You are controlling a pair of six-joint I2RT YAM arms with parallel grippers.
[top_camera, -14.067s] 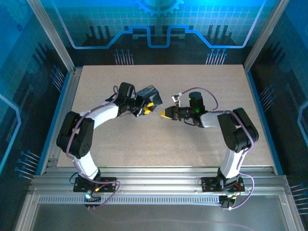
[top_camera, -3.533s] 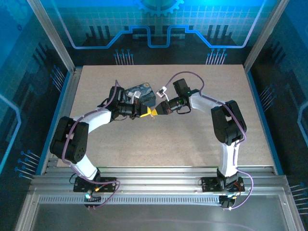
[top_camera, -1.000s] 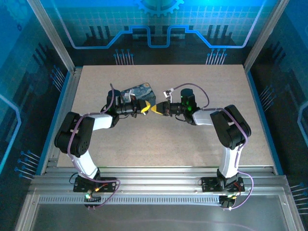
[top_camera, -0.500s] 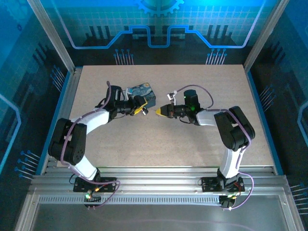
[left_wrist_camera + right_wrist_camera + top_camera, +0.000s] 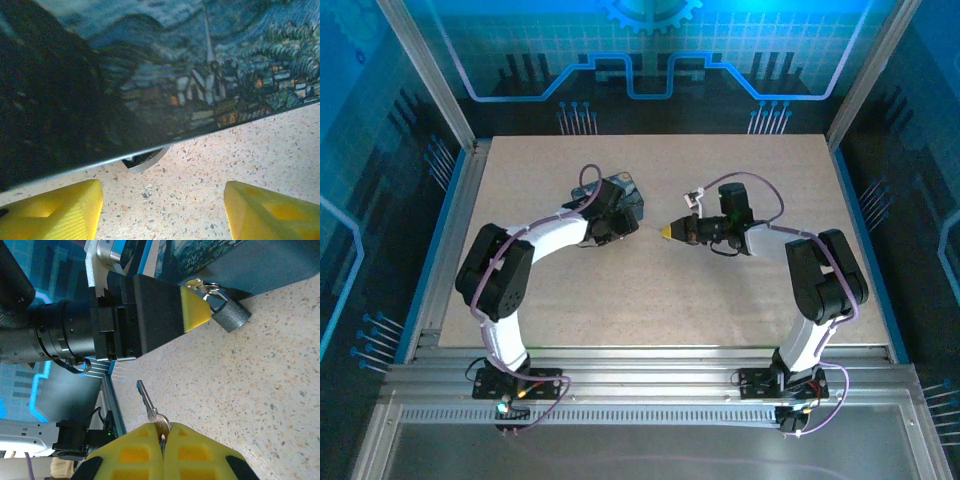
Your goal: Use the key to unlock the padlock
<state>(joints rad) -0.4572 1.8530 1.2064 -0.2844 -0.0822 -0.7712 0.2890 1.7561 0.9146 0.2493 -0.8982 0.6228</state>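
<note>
I can see my open left gripper is only near the padlock, so next I bring it around, grip the padlock's body [image 5: 232, 316] and hold it toward the key first.
The padlock [image 5: 231, 316], dark grey with a thin silvery shackle, hangs at the edge of the patterned box [image 5: 260, 265]. The key [image 5: 148, 405] points up from my right gripper [image 5: 162, 442], which is shut on its head; the key's tip is well short of the padlock. The yellow fingers [image 5: 192, 310] of my left gripper are near the padlock but not touching it. My left gripper [image 5: 160, 210] is open over bare table just below the box [image 5: 150, 70]. From above, the left gripper [image 5: 626, 222] is at the box [image 5: 624, 188] and the right gripper [image 5: 667, 232] is a short way right of it.
A small dark piece with a silvery curved rim [image 5: 145, 157] peeks from under the box's edge; I cannot tell what it is. The speckled table [image 5: 650, 290] is bordered by a metal frame [image 5: 460, 180] and blue walls.
The left arm has swung in and turned its wrist over the box, which is now mostly covered from above. The right gripper has drawn back a little to the right with the key.
</note>
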